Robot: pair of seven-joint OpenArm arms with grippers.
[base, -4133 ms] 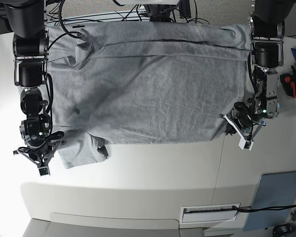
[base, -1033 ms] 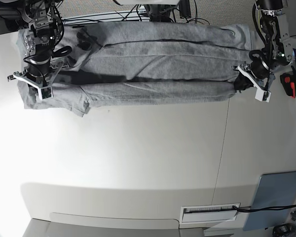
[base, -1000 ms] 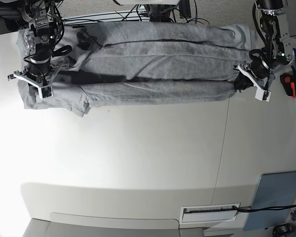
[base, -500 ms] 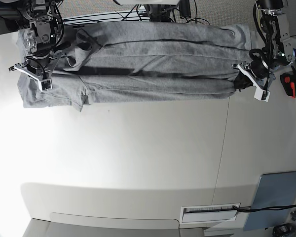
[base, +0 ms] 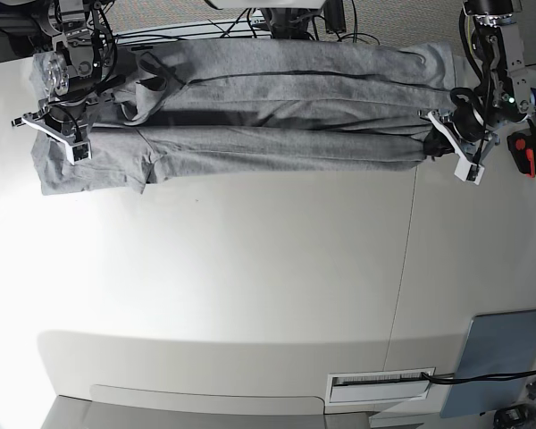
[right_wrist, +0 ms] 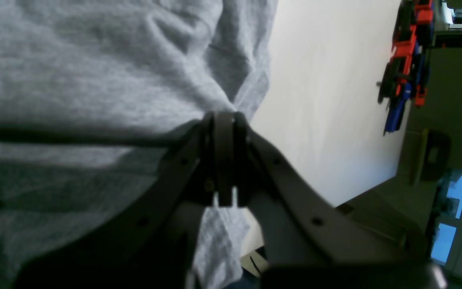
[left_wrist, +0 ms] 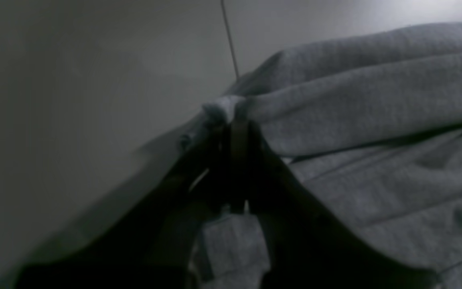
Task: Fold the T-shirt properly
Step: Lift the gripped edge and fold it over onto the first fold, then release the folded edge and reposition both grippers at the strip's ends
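I have a bunched fold at the band's outer corner pinched in my left gripper, so I need to open it and take the band's end farther back (base: 443, 98) before folding it in.
The heather-grey T-shirt (base: 277, 107) lies across the far side of the white table (base: 250, 286), its near half folded back over the rest into a long band. My left gripper (base: 438, 134) is at the band's right end, shut on a bunched fold of T-shirt (left_wrist: 355, 116) cloth; its dark fingers (left_wrist: 239, 140) pinch the cloth. My right gripper (base: 58, 134) is at the left end, shut on the T-shirt (right_wrist: 94, 80) edge with its fingers (right_wrist: 223, 152) pressed together. A sleeve (base: 89, 165) hangs out below the band at the left.
Black cables (base: 250, 27) run along the table's far edge. Red and blue tools (base: 531, 134) lie at the right edge. A blue-grey pad (base: 496, 362) and a white label plate (base: 380, 384) sit at the near right. A seam (base: 402, 268) runs down the table.
Both grippers have carried the T-shirt's near edge further toward the far side over the last second. The folded band is narrower and the dark gap under the lifted fold still shows.
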